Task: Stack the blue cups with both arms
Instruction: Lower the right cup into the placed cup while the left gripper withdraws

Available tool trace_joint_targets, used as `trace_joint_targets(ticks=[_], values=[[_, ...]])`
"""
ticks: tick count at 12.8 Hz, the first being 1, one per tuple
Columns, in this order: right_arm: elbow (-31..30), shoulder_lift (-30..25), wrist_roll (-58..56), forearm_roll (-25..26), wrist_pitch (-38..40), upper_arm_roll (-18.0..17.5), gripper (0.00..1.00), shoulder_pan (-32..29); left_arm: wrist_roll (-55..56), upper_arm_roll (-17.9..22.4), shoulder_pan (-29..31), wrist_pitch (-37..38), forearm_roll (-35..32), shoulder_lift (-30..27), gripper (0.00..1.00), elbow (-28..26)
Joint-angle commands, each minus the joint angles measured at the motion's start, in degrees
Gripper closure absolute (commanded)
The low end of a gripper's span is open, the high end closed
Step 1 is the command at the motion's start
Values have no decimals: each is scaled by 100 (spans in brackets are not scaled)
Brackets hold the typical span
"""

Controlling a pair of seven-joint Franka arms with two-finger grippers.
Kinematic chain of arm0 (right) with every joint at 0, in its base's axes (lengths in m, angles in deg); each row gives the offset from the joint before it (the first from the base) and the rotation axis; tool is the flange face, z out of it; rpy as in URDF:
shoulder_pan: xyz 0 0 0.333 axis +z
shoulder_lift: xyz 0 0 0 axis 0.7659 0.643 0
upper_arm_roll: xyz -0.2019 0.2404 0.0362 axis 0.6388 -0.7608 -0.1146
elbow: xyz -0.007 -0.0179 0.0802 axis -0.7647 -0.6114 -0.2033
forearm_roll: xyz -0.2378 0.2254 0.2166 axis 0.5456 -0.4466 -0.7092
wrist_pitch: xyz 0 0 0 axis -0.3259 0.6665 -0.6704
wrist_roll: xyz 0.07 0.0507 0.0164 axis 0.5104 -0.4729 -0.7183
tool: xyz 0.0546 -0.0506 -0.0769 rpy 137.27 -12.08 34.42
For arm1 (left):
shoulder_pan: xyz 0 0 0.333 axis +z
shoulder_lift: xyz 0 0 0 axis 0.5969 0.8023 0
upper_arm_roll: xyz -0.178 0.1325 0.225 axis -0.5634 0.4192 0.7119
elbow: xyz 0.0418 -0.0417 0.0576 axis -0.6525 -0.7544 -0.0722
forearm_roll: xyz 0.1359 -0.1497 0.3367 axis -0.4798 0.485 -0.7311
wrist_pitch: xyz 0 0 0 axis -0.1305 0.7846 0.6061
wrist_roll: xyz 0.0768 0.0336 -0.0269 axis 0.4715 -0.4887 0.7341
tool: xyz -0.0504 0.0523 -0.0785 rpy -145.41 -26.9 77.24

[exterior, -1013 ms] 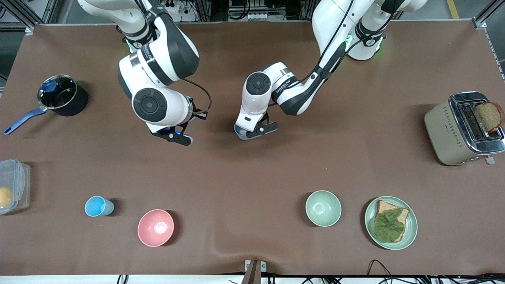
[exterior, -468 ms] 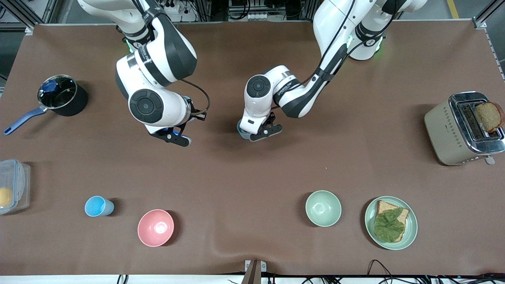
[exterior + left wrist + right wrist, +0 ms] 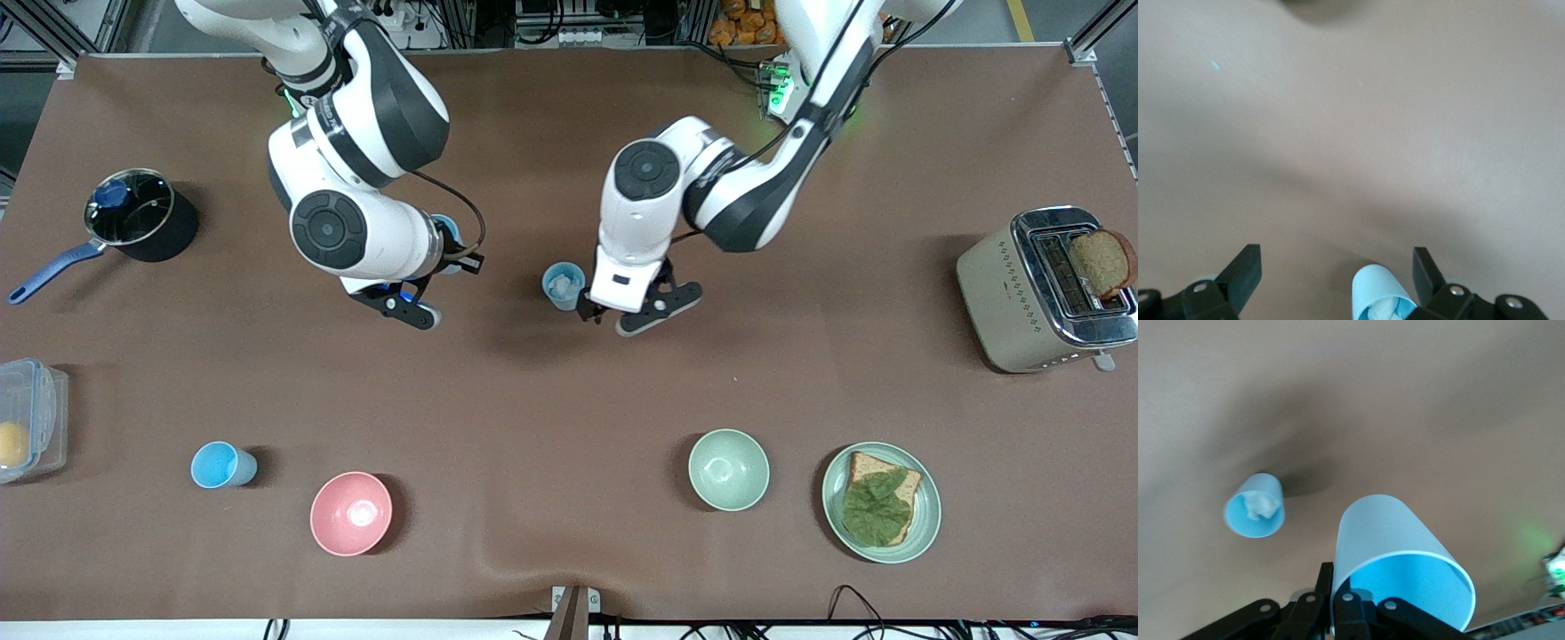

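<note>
Next, I let go of the second blue cup with my right gripper inside the standing light-blue cup (image 3: 563, 284) (image 3: 1257, 512) with something white crumpled in it.
A light-blue cup (image 3: 563, 284) with something white crumpled inside stands upright mid-table. My left gripper (image 3: 633, 313) is open and empty just beside it, toward the left arm's end. In the left wrist view the cup (image 3: 1381, 299) shows between the spread fingers (image 3: 1245, 272), close to one of them. My right gripper (image 3: 402, 307) is shut on the rim of a second blue cup (image 3: 1401, 570), held in the air; a bit of this cup (image 3: 447, 233) shows by the wrist. The standing cup also shows in the right wrist view (image 3: 1255, 505). A third blue cup (image 3: 222, 465) stands near the front camera, toward the right arm's end.
A pink bowl (image 3: 350, 513) and a pale green bowl (image 3: 728, 468) sit near the front camera. A green plate (image 3: 925, 524) holds bread with lettuce. A toaster (image 3: 1031, 289) stands at the left arm's end; a black pot (image 3: 178, 233) and a clear box (image 3: 31, 418) at the right arm's end.
My left gripper has let go of the cup with the white filling, opened and moved toward the left arm's end. The cup now stands free. My right arm has shifted slightly, still holding its cup.
</note>
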Motion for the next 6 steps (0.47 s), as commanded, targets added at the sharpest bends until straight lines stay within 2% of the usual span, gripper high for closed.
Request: trace_joint_targets(ticks=[1, 3, 6], values=[[191, 266, 424, -95, -307, 19, 100, 421, -177, -25, 357, 439, -161, -426, 0, -17], [524, 669, 485, -33, -466, 28, 100, 870, -885, -25, 822, 554, -161, -716, 0, -8], [895, 1118, 775, -16, -712, 28, 100, 1196, -2212, -60, 1569, 835, -143, -1147, 0, 1]])
